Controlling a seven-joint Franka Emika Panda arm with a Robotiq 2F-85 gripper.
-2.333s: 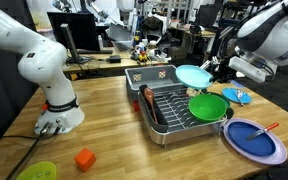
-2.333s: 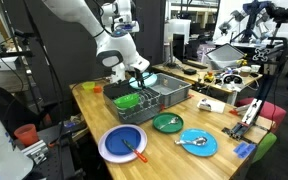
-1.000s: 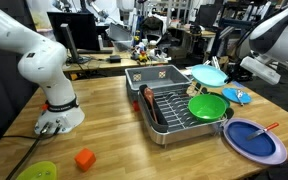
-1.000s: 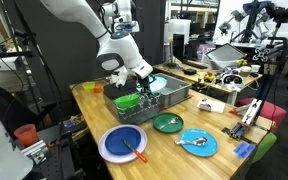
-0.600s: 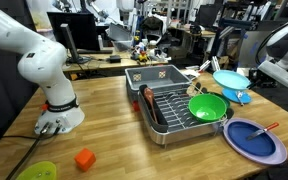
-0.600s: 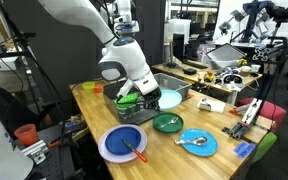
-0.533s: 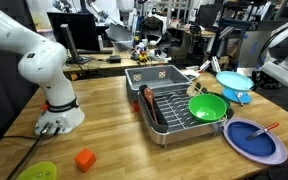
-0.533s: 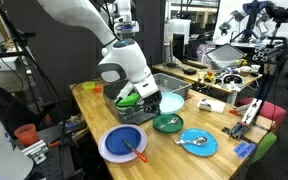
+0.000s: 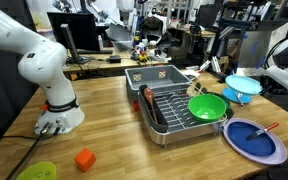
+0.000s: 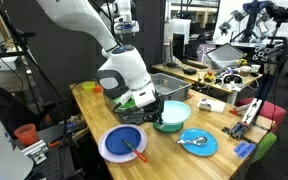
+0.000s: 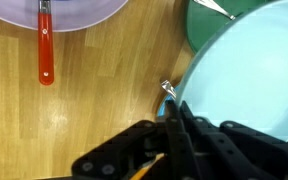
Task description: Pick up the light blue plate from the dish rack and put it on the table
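The robot's gripper should release the light blue plate on the bare wood [image 9: 271, 109] [image 11: 119, 136] just past the handle end of the red-handled utensil.
My gripper [image 11: 177, 112] is shut on the rim of the light blue plate [image 11: 246, 72]. It holds the plate just off the dish rack [image 9: 174, 122], low over the wooden table [image 9: 114, 130]. In both exterior views the plate [image 9: 244, 88] [image 10: 172, 114] [image 9: 230, 80] hangs tilted beside the rack [image 10: 176, 90], with the gripper [image 10: 156, 112] at its edge. In the wrist view the plate hovers over bare wood [image 11: 84, 100] and the edge of a green dish [image 11: 202, 28]. A green bowl [image 9: 208, 106] still leans in the rack.
A dark blue plate with a lilac rim [image 9: 254, 140] [image 10: 122, 143] holds a red-handled utensil [image 11: 46, 50]. A blue plate with a spoon [image 10: 198, 143] lies near the table edge. A grey dotted box [image 9: 149, 77], an orange block [image 9: 84, 158] and the robot base [image 9: 56, 105] stand beyond.
My gripper has carried the light blue plate away from above the dish rack, out past its side and lower toward the table. The green bowl has stayed in the rack.
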